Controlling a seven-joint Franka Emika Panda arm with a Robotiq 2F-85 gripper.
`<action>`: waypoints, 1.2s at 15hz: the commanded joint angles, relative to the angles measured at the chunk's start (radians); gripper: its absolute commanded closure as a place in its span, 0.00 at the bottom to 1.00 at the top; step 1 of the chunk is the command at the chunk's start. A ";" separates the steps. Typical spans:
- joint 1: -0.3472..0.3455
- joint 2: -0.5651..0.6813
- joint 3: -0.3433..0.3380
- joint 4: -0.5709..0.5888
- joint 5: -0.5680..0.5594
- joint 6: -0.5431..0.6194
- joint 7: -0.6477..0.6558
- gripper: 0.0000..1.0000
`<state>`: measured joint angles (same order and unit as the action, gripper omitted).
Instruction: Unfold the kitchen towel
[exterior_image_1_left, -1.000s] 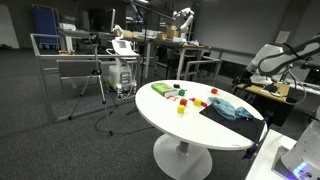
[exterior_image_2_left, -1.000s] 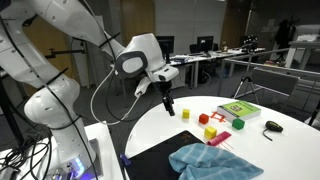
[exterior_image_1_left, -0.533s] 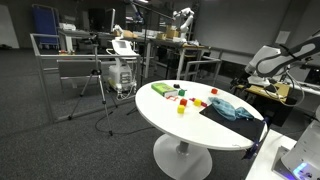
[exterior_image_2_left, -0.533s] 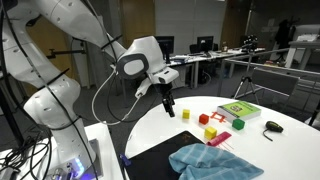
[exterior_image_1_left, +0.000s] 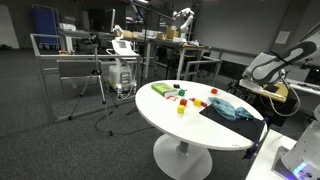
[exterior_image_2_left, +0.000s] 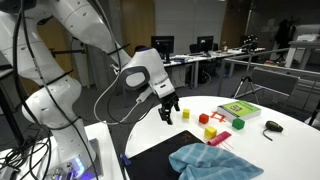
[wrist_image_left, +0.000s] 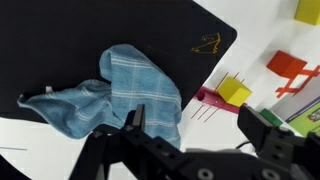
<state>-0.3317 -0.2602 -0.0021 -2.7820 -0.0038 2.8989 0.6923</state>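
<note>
Next, my gripper closes on the kitchen towel's edge (exterior_image_1_left: 220, 106) (wrist_image_left: 164, 84) that faces the pink bar and its neighbouring yellow block.
The kitchen towel (wrist_image_left: 120, 95), teal-blue and wrinkly, lies crumpled on the black mat (wrist_image_left: 90, 35) in the wrist view. It also shows in both exterior views (exterior_image_2_left: 215, 162) (exterior_image_1_left: 230, 108). My gripper (exterior_image_2_left: 168, 113) hangs open and empty above the table, high over the mat and apart from the towel. In the wrist view its two fingers (wrist_image_left: 195, 125) frame the towel's edge and the white table from above.
On the round white table (exterior_image_2_left: 270, 150) stand yellow blocks (exterior_image_2_left: 210, 133), red blocks (exterior_image_2_left: 213, 136), a pink bar (wrist_image_left: 212, 99), a green book (exterior_image_2_left: 238, 110) and a dark object (exterior_image_2_left: 272, 126). Desks and equipment stand behind. The table's edge is close to the mat.
The arm has swung lower and toward the towel. The gripper now points down nearer the table, with its fingers spread open.
</note>
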 joint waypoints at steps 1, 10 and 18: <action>-0.170 0.173 0.130 0.000 -0.124 0.243 0.268 0.00; -0.540 0.162 0.308 0.101 -0.868 -0.095 0.994 0.00; -0.468 0.447 0.391 0.182 -1.148 -0.181 1.295 0.00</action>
<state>-0.8047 0.0650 0.3947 -2.6693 -1.0597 2.6967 1.9840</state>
